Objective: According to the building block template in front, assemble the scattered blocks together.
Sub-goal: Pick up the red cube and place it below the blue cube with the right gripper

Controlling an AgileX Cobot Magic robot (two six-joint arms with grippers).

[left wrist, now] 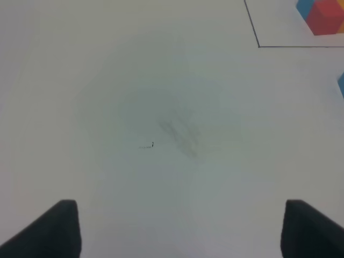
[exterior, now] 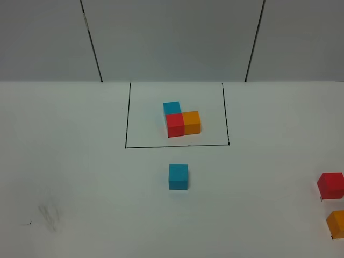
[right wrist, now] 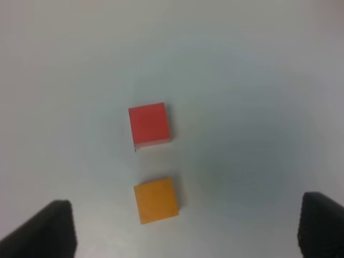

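Observation:
My right gripper is to close next on the sides of the scattered red cube (exterior: 330,185) (right wrist: 149,124), the one that lies beside the scattered orange cube.
The building block template (exterior: 180,119) is an L of blue, red and orange cubes inside a black drawn rectangle at the table's middle back; its corner (left wrist: 322,15) shows in the left wrist view. Of the scattered blocks, the blue cube (exterior: 178,177) lies just in front of the frame. The red cube (exterior: 330,185) (right wrist: 149,124) and orange cube (exterior: 337,223) (right wrist: 156,200) lie at the right edge. My left gripper (left wrist: 180,231) is open over bare table. My right gripper (right wrist: 185,228) is open above the red and orange cubes, holding nothing. Neither arm shows in the exterior high view.
A faint grey smudge (exterior: 49,217) (left wrist: 180,134) marks the white table at the front left. A grey panelled wall (exterior: 172,37) rises behind the table.

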